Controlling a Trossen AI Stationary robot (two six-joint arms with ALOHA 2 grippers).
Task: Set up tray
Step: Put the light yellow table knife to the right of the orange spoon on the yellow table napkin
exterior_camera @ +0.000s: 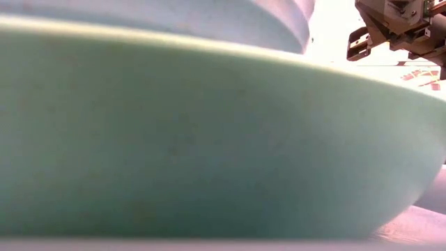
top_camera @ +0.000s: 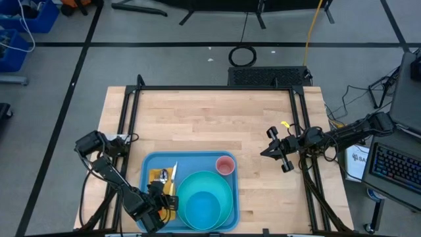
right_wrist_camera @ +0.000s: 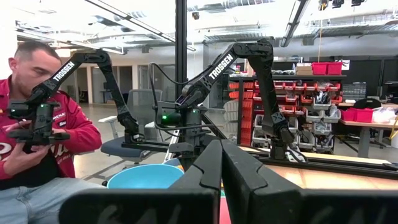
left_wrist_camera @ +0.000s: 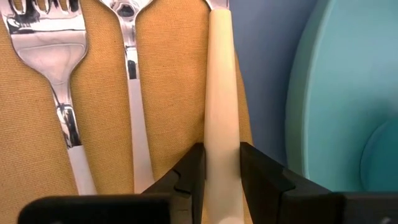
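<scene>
The cream-handled utensil leans past the napkin's edge. My left gripper should take its handle nearer the blade (left_wrist_camera: pixel 221 50) and bring the blade over the napkin.
The blue tray (top_camera: pixel 152 163) lies at the table's near edge. On it rest a turquoise plate (top_camera: pixel 227 191) with a turquoise bowl (top_camera: pixel 200 209), a pink cup (top_camera: pixel 225 164) and an orange napkin (top_camera: pixel 160 175). In the left wrist view a fork (left_wrist_camera: pixel 46 46), a spoon (left_wrist_camera: pixel 127 37) and a cream-handled utensil (left_wrist_camera: pixel 221 81) lie side by side on the napkin (left_wrist_camera: pixel 174 93). My left gripper (top_camera: pixel 166 199) (left_wrist_camera: pixel 222 177) is at the napkin's near end, shut on that utensil. My right gripper (top_camera: pixel 271 151) (right_wrist_camera: pixel 221 171) hovers shut over the table's right side. My left gripper pinches the cream handle (left_wrist_camera: pixel 222 146) of the utensil nearest the plate, toward its free end, between its two fingers (left_wrist_camera: pixel 189 177). The fingers come from the table's near side, pointing along the handle. The utensil lies over the napkin's edge; whether it is lifted I cannot tell.
The plate (exterior_camera: pixel 209 139) fills the low view, with the right arm's gripper (exterior_camera: pixel 390 28) above and behind it. Bare wood (top_camera: pixel 210 122) lies beyond the tray. A black frame runs along the table's sides. A person sits beyond the table in the right wrist view (right_wrist_camera: pixel 37 124).
</scene>
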